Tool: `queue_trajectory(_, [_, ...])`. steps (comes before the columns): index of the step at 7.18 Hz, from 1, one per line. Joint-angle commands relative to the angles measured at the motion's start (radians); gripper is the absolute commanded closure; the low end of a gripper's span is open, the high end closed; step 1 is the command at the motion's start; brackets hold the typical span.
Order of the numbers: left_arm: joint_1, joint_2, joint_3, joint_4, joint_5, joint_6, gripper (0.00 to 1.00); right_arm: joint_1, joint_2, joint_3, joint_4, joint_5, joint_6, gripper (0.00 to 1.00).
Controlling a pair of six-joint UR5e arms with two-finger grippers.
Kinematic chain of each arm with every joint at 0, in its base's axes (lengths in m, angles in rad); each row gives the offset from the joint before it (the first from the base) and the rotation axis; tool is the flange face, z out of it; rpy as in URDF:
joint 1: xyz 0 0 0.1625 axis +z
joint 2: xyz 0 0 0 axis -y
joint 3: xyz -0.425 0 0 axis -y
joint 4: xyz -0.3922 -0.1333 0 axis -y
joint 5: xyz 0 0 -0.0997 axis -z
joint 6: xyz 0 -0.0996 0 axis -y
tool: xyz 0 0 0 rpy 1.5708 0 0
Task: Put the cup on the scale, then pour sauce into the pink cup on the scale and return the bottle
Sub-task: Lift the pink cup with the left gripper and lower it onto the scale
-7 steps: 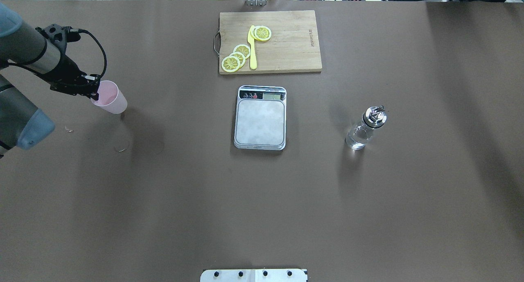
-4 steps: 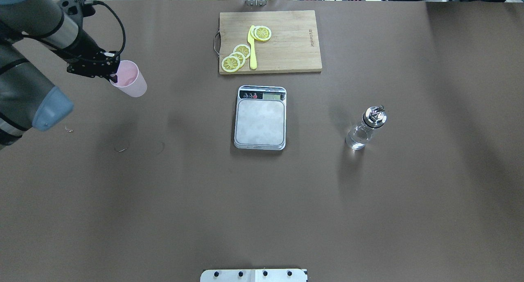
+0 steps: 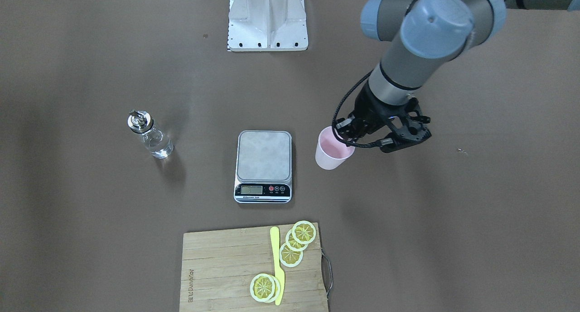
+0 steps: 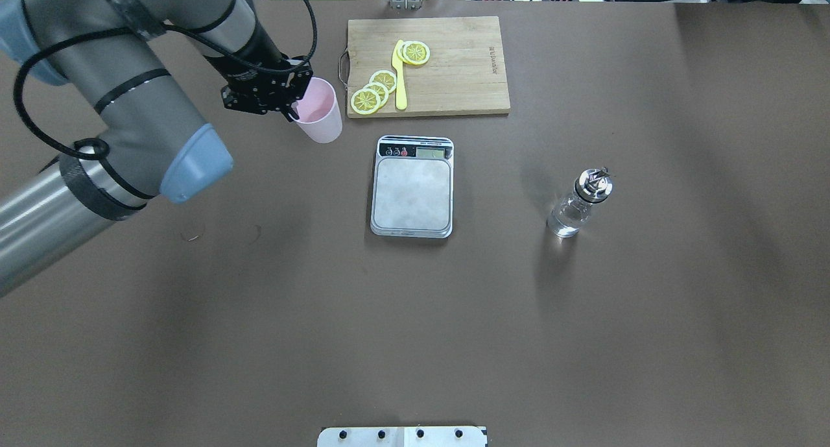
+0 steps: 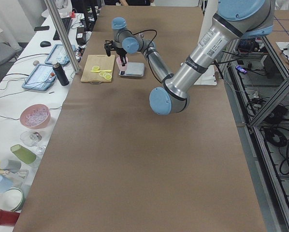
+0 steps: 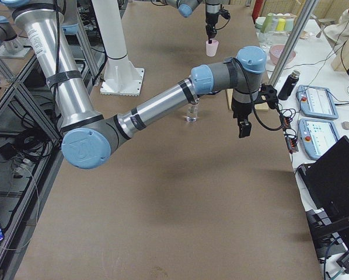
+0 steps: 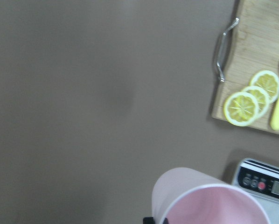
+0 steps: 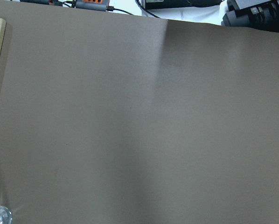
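I need to let go of the pale pink cup with my left gripper on the middle of the scale's grey platform (image 3: 266, 162), a little toward the display. The cup is now held upright above the table.
My left gripper (image 4: 293, 111) is shut on the near-left rim of the pale pink cup (image 4: 319, 113) and holds it upright above the table, left of the scale (image 4: 412, 187) and beyond its display end. In the front view the cup (image 3: 333, 151) hangs just right of the scale (image 3: 263, 160), whose grey platform is bare. The cup's mouth (image 7: 214, 205) fills the bottom of the left wrist view. The clear glass bottle (image 4: 577, 204) with its metal spout stands right of the scale, clear liquid inside. My right gripper (image 6: 243, 125) hovers high beyond the bottle (image 6: 192, 111); I cannot tell whether it is open.
A wooden cutting board (image 4: 454, 77) with lemon slices (image 4: 375, 91) and a yellow knife (image 4: 399, 77) lies just beyond the scale, close to the held cup. The robot's base plate (image 3: 268, 17) sits at the near table edge.
My left arm has carried the cup from the left part of the top view rightwards and away from me, to just left of the cutting board and scale. The bottle and scale have not moved.
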Motion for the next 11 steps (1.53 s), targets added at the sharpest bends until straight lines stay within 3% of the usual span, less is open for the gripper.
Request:
queue_trajectory(1, [0.099, -0.091, 0.089, -0.012, 0.093, -0.093, 1.00, -0.025, -0.005, 0.054, 0.062, -0.003, 0.065, 0.00])
queue_trajectory(3, [0.146, -0.194, 0.223, -0.017, 0.127, -0.134, 1.00, -0.071, -0.007, 0.077, 0.070, -0.004, 0.114, 0.00])
queue_trajectory(4, [0.189, -0.188, 0.231, -0.049, 0.182, -0.143, 1.00, -0.100, -0.013, 0.112, 0.070, -0.020, 0.169, 0.00])
queue_trajectory(7, [0.214, -0.172, 0.262, -0.089, 0.186, -0.154, 1.00, -0.120, -0.027, 0.146, 0.070, -0.033, 0.175, 0.00])
queue_trajectory(8, [0.214, -0.171, 0.260, -0.093, 0.186, -0.145, 0.30, -0.129, -0.033, 0.169, 0.070, -0.036, 0.174, 0.00])
queue_trajectory(9, [0.205, -0.165, 0.231, -0.104, 0.196, -0.127, 0.01, -0.143, -0.036, 0.215, 0.070, -0.037, 0.175, 0.00])
queue_trajectory(11, [0.153, -0.100, 0.147, -0.097, 0.189, -0.070, 0.01, -0.235, -0.105, 0.412, 0.095, -0.110, 0.291, 0.00])
